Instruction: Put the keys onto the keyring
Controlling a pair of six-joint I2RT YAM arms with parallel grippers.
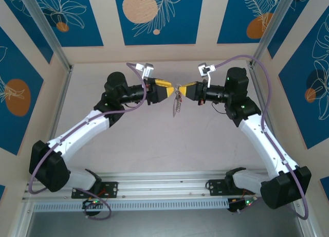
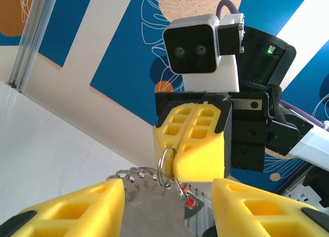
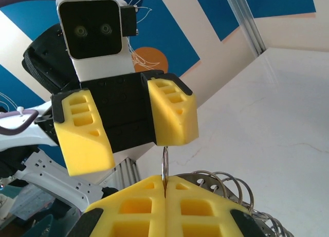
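My right gripper is pinching the split ring while the red tag hangs loose, so next my left gripper takes the ring (image 3: 165, 162) before my right gripper grabs the tag.
My right gripper (image 1: 185, 89) is shut on a thin silver split ring (image 2: 165, 167) of the keyring, held in the air over mid-table. From that ring hangs the keyring's flat grey metal plate (image 2: 154, 211), with numbered holes and several more rings (image 3: 226, 183). A small red tag (image 2: 191, 201) dangles just behind the plate. My left gripper (image 2: 168, 196) faces the right one, open, its yellow fingers (image 2: 77, 208) either side of the plate. In the right wrist view the ring (image 3: 164, 162) stands up from the shut right gripper (image 3: 165, 183), just under one finger of the left gripper (image 3: 138, 149).
The pale table (image 1: 154, 139) lies well below both grippers. Blue patterned walls and metal posts (image 1: 49, 34) box in the back and sides. The arms' base rail (image 1: 164, 188) runs along the near edge.
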